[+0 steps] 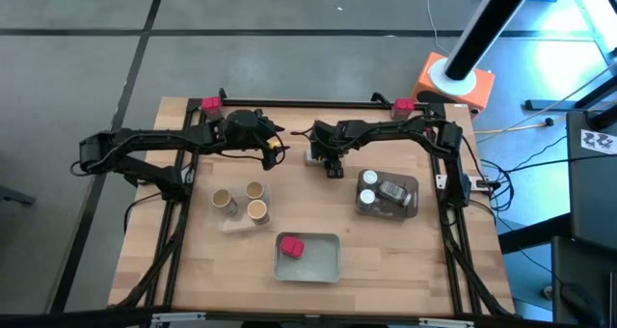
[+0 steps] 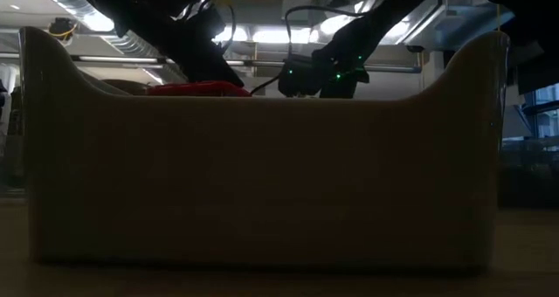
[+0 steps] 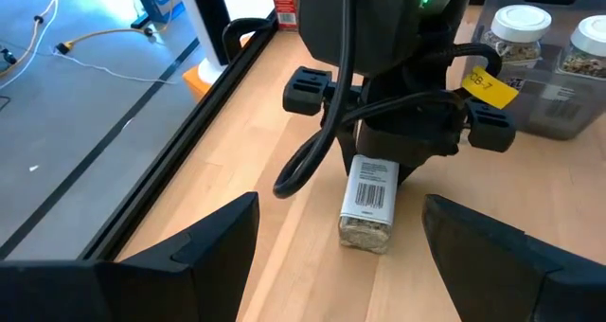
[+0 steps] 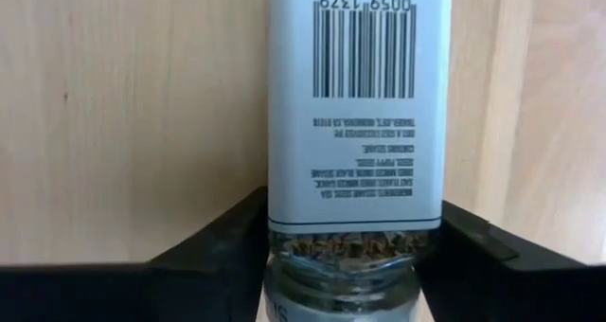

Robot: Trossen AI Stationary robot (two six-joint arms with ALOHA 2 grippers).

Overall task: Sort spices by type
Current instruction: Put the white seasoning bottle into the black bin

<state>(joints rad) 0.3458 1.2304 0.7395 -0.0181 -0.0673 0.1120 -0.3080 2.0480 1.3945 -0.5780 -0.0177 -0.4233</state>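
Note:
My left gripper needs to close on the white barcode label (image 1: pixel 311 158) (image 3: pixel 369 194) of the clear jar, since my right gripper is at the other end of the jar.
A clear jar with a white barcode label (image 3: pixel 370 201) lies on its side on the table near the far edge, also seen in the high view as the jar (image 1: pixel 313 156). My right gripper (image 4: pixel 346 251) stands over it, shut on it. My left gripper (image 3: pixel 341 265) is open and hovers just left of the jar, its gripper (image 1: pixel 275 145) pointing at it. Three tan cork cylinders (image 1: pixel 242 203) stand in the left tray. A red-pink packet (image 1: pixel 290 246) lies in the middle tray. Other white-lidded jars (image 1: pixel 369 187) sit in the right tray. My right gripper pinches the jar between its two fingers on the clear glass part just past the label's edge (image 4: pixel 341 251), one finger (image 4: pixel 222 237) on each side. The fingers come from above, across the jar. The jar's free end (image 3: pixel 365 235) appears to rest on the table.
Three shallow trays stand on the near half: left tray (image 1: pixel 234 224), middle tray (image 1: pixel 323 260), right tray (image 1: pixel 410 210). In the low view the middle tray's wall (image 2: pixel 262 183) fills the picture. Black frame rails (image 1: pixel 299 103) run along the table's edges. An orange base (image 1: pixel 453 82) stands beyond the far right corner.

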